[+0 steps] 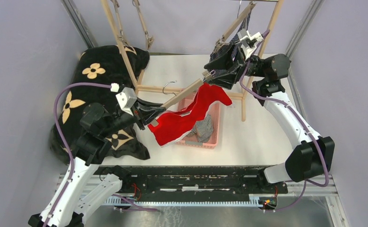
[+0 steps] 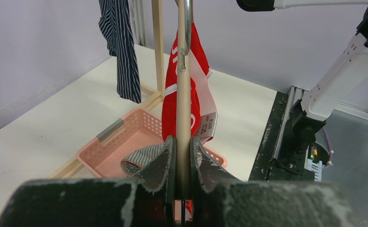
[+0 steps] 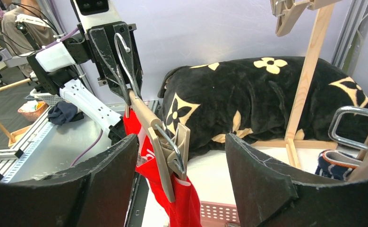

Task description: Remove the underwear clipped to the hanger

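Note:
My left gripper is carrying the hanger next to the low clip, so my right gripper will take hold of the hanger's high end (image 1: pixel 208 75) before my left gripper squeezes that clip.
A tan hanger (image 1: pixel 184 93) is held slanting above the pink basket (image 1: pixel 216 142), and my left gripper (image 1: pixel 149 113) is shut on the low end of its bar (image 2: pixel 184 94). Red briefs (image 1: pixel 186 118) hang from the clip (image 3: pixel 175 151) at the hanger's high end and droop toward the basket. My right gripper (image 3: pixel 181 142) is open, one finger on each side of that clip without touching it. Grey-and-white striped briefs (image 1: pixel 203 128) lie in the basket. Dark blue striped boxers (image 2: pixel 120 42) hang on the wooden rack behind.
A black blanket with tan flowers (image 1: pixel 101 71) is heaped at the table's left. The wooden rack (image 1: pixel 120 42) stands across the back, with its base rails by the basket. A second hanger's clip, with its metal wire loop (image 3: pixel 347 125), sits close to my right gripper.

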